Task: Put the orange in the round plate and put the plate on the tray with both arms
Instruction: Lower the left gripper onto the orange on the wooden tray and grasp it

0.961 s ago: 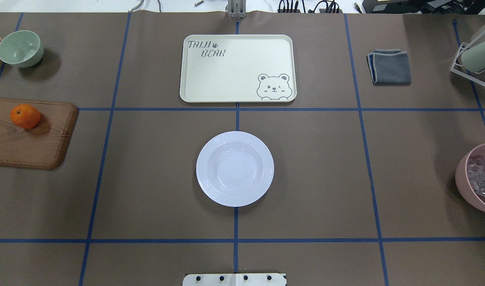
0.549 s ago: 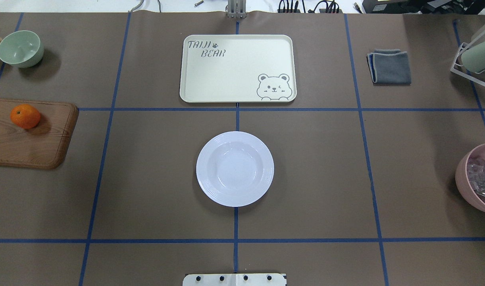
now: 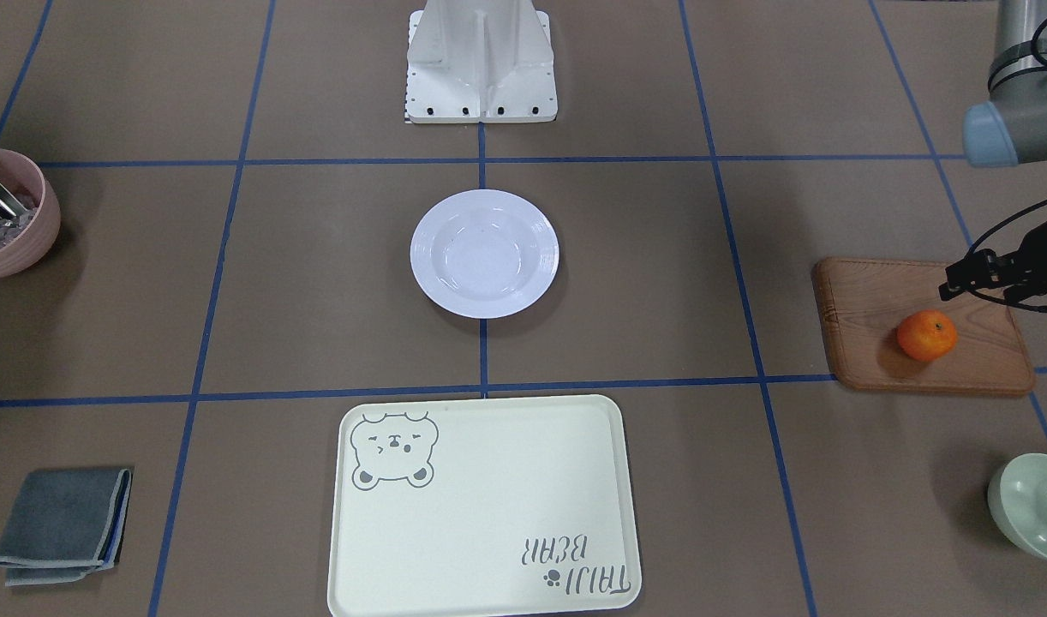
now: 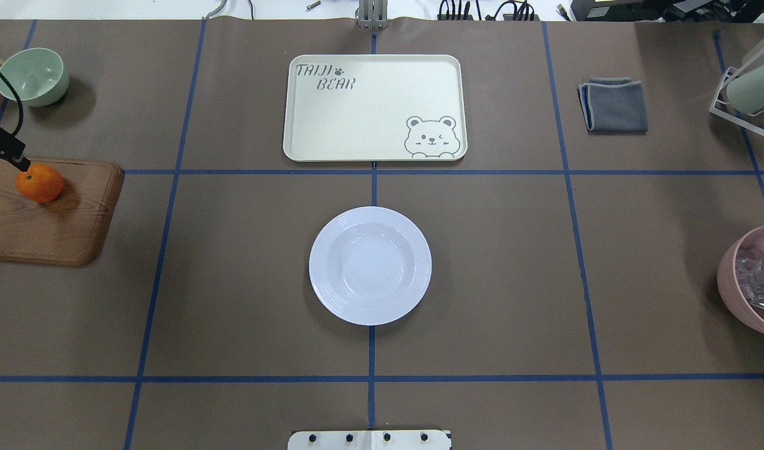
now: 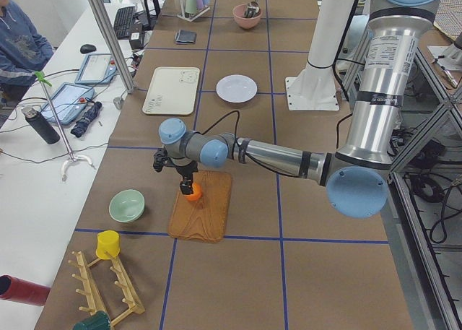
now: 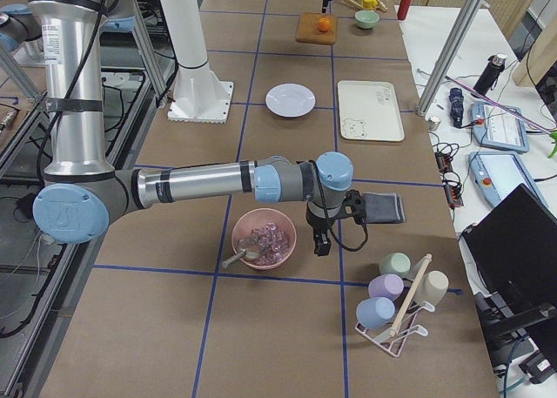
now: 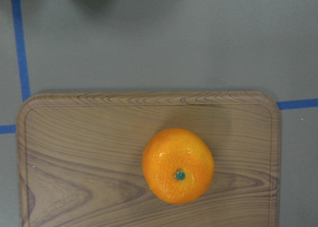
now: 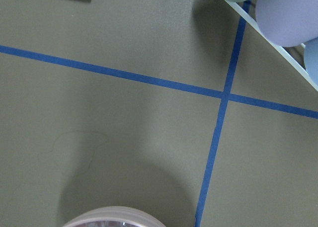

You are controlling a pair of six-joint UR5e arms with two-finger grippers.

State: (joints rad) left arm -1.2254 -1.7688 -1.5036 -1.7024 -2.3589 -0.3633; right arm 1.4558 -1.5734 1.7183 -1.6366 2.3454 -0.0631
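Note:
The orange on the brown wooden board goes into the white round plate, so my left gripper needs to close around the middle of the orange (image 3: 927,335) (image 7: 178,166).
The orange (image 4: 39,183) lies on a brown wooden board (image 4: 50,225) at the table's left end; the left wrist view looks straight down on the orange (image 7: 178,166). My left gripper (image 5: 187,183) hangs just above it, and I cannot tell whether it is open or shut. In the middle of the table sits the white round plate (image 4: 369,265), with nothing in it. Beyond it lies the cream tray (image 4: 374,107), also bare. My right gripper (image 6: 319,246) points down beside the pink bowl (image 6: 264,239) at the right end; its state cannot be told.
A pale green bowl (image 4: 32,76) stands beyond the board. A folded grey cloth (image 4: 614,105) and a cup rack (image 4: 748,94) are at the far right. The pink bowl (image 4: 751,281) holds clear pieces and a utensil. A person (image 5: 18,41) sits off the table's far side.
A black part of my left wrist with its cable has come into the overhead view at the left edge, just above the orange. The orange, plate and tray have not moved.

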